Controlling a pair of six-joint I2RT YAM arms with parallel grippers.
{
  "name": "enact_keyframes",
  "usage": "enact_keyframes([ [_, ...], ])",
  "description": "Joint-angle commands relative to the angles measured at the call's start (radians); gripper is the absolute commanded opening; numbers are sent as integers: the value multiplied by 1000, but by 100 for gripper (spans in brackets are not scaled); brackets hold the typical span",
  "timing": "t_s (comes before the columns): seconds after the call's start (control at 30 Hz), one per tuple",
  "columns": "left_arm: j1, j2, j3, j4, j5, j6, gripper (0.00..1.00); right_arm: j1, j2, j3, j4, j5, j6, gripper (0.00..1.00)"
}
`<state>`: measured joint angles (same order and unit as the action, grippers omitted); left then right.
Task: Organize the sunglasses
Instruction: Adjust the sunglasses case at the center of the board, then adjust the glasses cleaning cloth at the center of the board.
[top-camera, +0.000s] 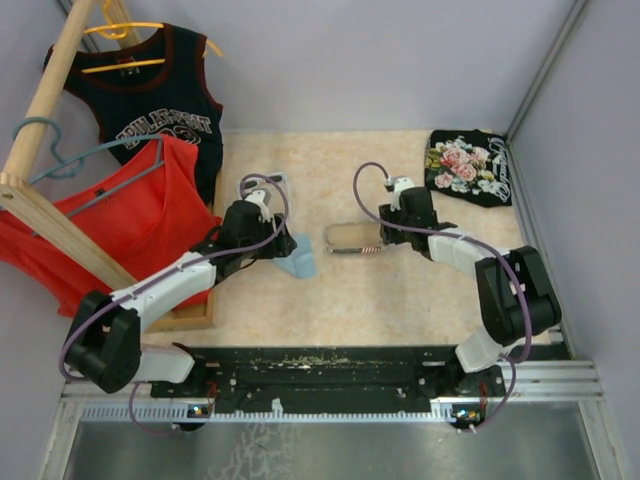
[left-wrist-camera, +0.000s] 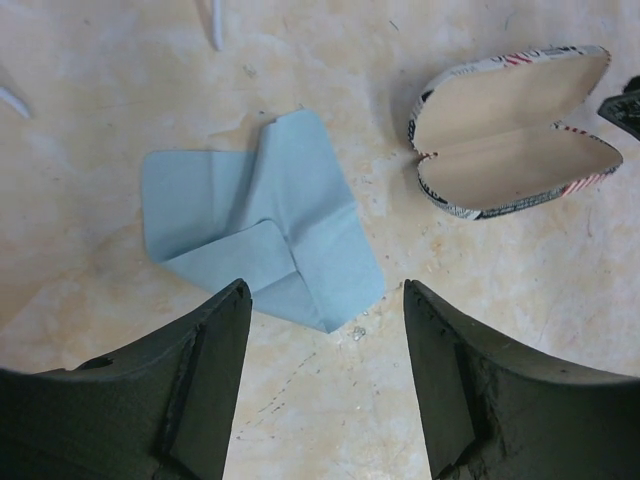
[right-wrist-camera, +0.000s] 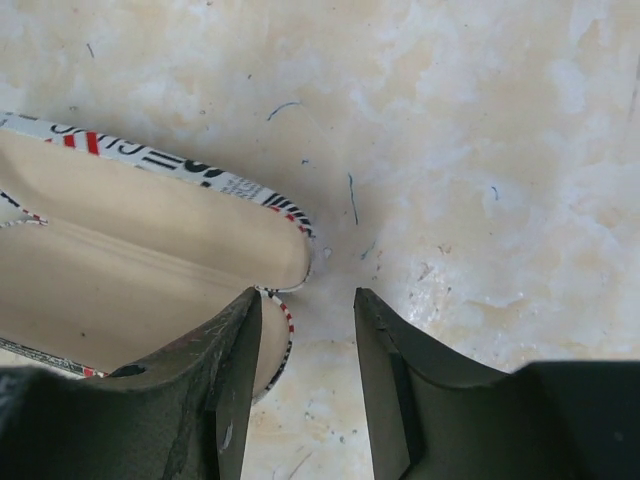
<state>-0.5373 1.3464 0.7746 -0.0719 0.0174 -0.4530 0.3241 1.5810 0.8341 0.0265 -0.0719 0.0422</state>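
Next, I close my left gripper on the middle fold (top-camera: 294, 258) (left-wrist-camera: 262, 223) of the light-blue cloth, where the cloth's folded layers meet.
The white-framed sunglasses (top-camera: 272, 182) lie on the table behind my left wrist; only thin white arm tips (left-wrist-camera: 215, 25) show at the top of the left wrist view. My left gripper (top-camera: 275, 245) (left-wrist-camera: 325, 310) is open and empty, just short of the folded light-blue cloth (top-camera: 298, 262) (left-wrist-camera: 260, 235). The flag-print case (top-camera: 352, 238) (left-wrist-camera: 515, 140) (right-wrist-camera: 130, 260) lies open and empty at the table's middle. My right gripper (top-camera: 383, 240) (right-wrist-camera: 308, 320) is open and empty at the case's right end, its left finger (right-wrist-camera: 220, 380) beside the rim.
A wooden clothes rack (top-camera: 50, 100) stands at the left with a red shirt (top-camera: 130, 225) and a black jersey (top-camera: 160, 110) on hangers. A black floral garment (top-camera: 468, 167) lies at the back right. Grey walls enclose the table.
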Motion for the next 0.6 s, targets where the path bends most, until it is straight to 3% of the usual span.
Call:
enact_keyframes([
  [0.0,8,-37,-12,-53,-125,-4,69,-4,-122,69,-36,51,50,44],
  [0.2,8,37,15,-69,-172,-4,66,-4,-303,61,-134,130,235,44],
  [0.4,-1,172,115,-80,-166,18,60,-4,-470,-19,-172,56,325,44],
  [0.57,-4,241,157,-123,-263,25,58,-3,-569,-83,-221,29,349,43],
])
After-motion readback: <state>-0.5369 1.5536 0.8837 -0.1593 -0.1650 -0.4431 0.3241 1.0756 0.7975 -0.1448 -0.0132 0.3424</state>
